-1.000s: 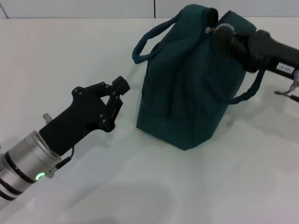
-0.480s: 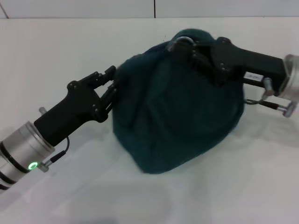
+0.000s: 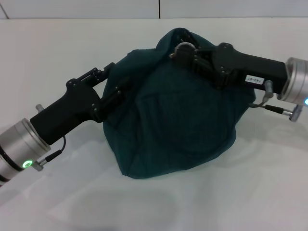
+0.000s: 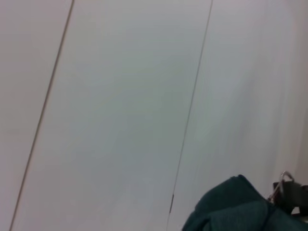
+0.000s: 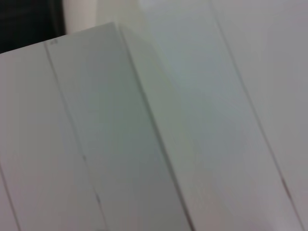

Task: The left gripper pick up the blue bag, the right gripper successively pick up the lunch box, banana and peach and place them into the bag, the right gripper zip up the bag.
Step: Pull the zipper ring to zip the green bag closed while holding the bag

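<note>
Next, I release the zip's ring with my right gripper on the blue bag's upper front, just below its top fold [image 3: 177, 83].
The blue bag [image 3: 178, 120], dark teal fabric, lies slumped on the white table [image 3: 57, 53]. Its top is pulled over towards the left. My left gripper [image 3: 114, 79] presses against the bag's left side, its tips sunk into the fabric. My right gripper [image 3: 179, 50] reaches in from the right and is shut on the zip at the bag's top. A corner of the bag [image 4: 231, 207] shows in the left wrist view. The lunch box, banana and peach are out of view.
White table on all sides of the bag, with a wall seam [image 3: 159, 8] at the back. The right wrist view shows only pale panels [image 5: 144, 144].
My right gripper has moved left across the bag's top, dragging it along. The bag has gone from upright to slumped and shifted left against my left gripper, which was apart from it.
</note>
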